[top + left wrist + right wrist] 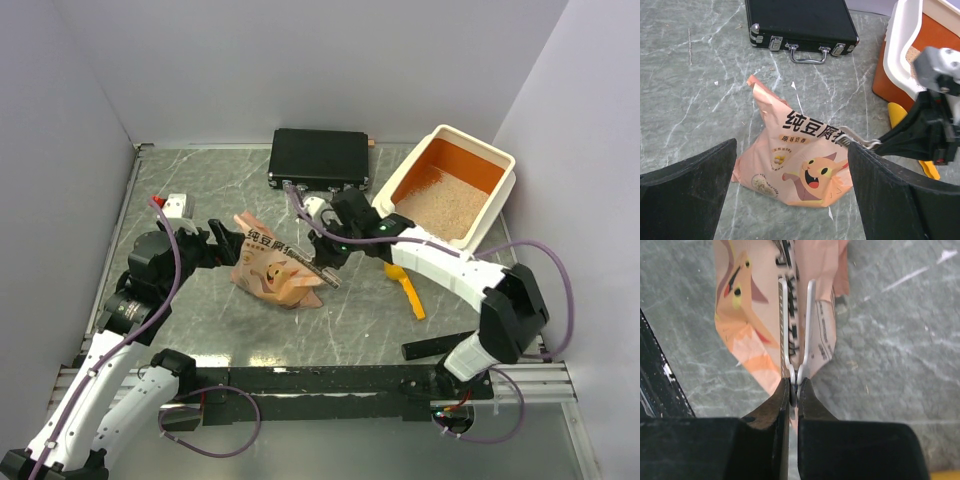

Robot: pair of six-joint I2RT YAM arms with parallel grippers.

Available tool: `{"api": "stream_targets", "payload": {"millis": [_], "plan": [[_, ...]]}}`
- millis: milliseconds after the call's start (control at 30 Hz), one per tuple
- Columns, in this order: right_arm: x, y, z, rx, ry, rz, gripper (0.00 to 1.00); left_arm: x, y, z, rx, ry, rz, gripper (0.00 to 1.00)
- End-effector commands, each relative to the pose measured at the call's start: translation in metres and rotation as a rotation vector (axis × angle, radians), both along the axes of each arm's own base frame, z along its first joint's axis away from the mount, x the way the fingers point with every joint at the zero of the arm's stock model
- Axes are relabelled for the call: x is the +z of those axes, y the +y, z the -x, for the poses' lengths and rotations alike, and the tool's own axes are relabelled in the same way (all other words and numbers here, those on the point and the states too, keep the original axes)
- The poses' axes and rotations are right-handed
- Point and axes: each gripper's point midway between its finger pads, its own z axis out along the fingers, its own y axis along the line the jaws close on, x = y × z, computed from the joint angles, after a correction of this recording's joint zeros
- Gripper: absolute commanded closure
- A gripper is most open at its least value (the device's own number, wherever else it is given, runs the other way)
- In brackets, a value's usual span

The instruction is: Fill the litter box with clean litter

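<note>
Next, I let go of the white clip with my right gripper on the table [377,308] beside the yellow-orange scoop, on the scoop's side that faces the bag.
The litter box [505,160], cream rim and orange inside, stands at the far right and holds beige clean litter [440,205]; its rim also shows in the left wrist view [900,45]. A crumpled orange-pink printed bag [272,272] lies mid-table. My right gripper [325,270] is shut on a white clip that reaches out over the bag; the clip also shows in the left wrist view [856,141]. My left gripper [222,240] is open and empty, just left of the bag [790,165], with its fingers [690,195] wide apart.
A flat black case [320,158] lies at the back centre, also in the left wrist view [800,20]. A yellow-orange scoop [408,290] lies on the table under the right arm, in front of the litter box. Grey walls enclose the table on three sides.
</note>
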Motion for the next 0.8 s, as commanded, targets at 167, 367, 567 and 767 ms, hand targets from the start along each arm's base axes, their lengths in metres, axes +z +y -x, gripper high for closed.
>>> {"api": "stream_targets", "payload": {"millis": [167, 367, 567, 767], "plan": [[0.058, -0.073, 0.007, -0.331, -0.142, 0.023, 1.0, 0.012, -0.003, 0.0, -0.014, -0.04, 0.031, 0.03], [0.02, -0.137, 0.017, -0.671, -0.026, 0.178, 1.0, 0.012, -0.001, 0.0, -0.004, -0.034, 0.028, 0.03], [-0.039, -0.172, 0.039, -0.876, 0.134, 0.362, 1.0, 0.013, 0.001, 0.0, 0.006, -0.041, 0.028, 0.03], [-0.077, -0.18, 0.041, -0.958, 0.213, 0.45, 1.0, 0.012, 0.001, -0.001, 0.008, -0.037, 0.02, 0.03]]}}
